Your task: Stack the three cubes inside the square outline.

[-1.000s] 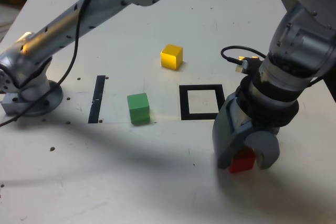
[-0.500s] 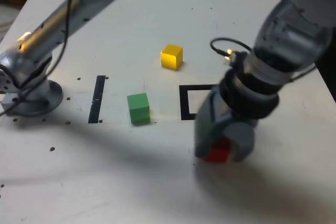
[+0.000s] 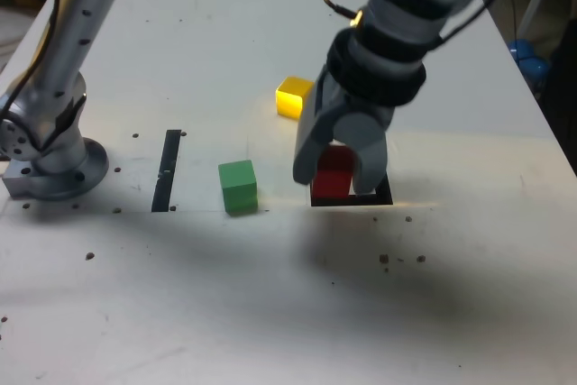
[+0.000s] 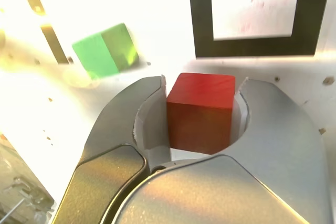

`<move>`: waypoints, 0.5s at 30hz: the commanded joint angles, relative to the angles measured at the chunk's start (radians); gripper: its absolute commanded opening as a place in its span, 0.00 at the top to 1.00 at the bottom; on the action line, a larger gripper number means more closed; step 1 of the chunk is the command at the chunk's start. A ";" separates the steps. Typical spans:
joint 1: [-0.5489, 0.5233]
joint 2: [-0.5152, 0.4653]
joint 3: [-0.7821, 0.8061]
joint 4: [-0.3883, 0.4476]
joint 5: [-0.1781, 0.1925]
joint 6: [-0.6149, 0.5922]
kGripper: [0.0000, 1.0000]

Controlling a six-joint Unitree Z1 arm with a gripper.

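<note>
My gripper is to release the red cube on the bare white middle of the black square outline (image 3: 346,170) (image 4: 252,7). The cube is still held short of that outline's near edge.
My gripper (image 3: 338,169) is shut on the red cube (image 3: 334,172) and holds it just above the table, short of the near edge of the square outline (image 3: 382,192), most of which it hides in the exterior view. In the wrist view the red cube (image 4: 201,111) sits clamped between both grey fingers (image 4: 126,129), with the square outline (image 4: 254,17) just beyond it. The green cube (image 3: 238,186) rests on the table to the exterior view's left of the gripper, and shows in the wrist view too (image 4: 105,49). Behind the gripper sits the yellow cube (image 3: 292,96), partly covered by the arm.
A narrow black strip (image 3: 168,169) lies on the white table (image 3: 270,295) left of the green cube in the exterior view. The arm's base (image 3: 50,155) stands at the far left. A blue object (image 3: 526,56) shows off the table's right edge.
The gripper carried the red cube from the near right of the table up and leftward in the exterior view, ending short of the square outline. The green and yellow cubes stayed put.
</note>
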 commanded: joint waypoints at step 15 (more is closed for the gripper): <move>0.129 -0.071 0.158 -0.154 0.020 0.144 0.67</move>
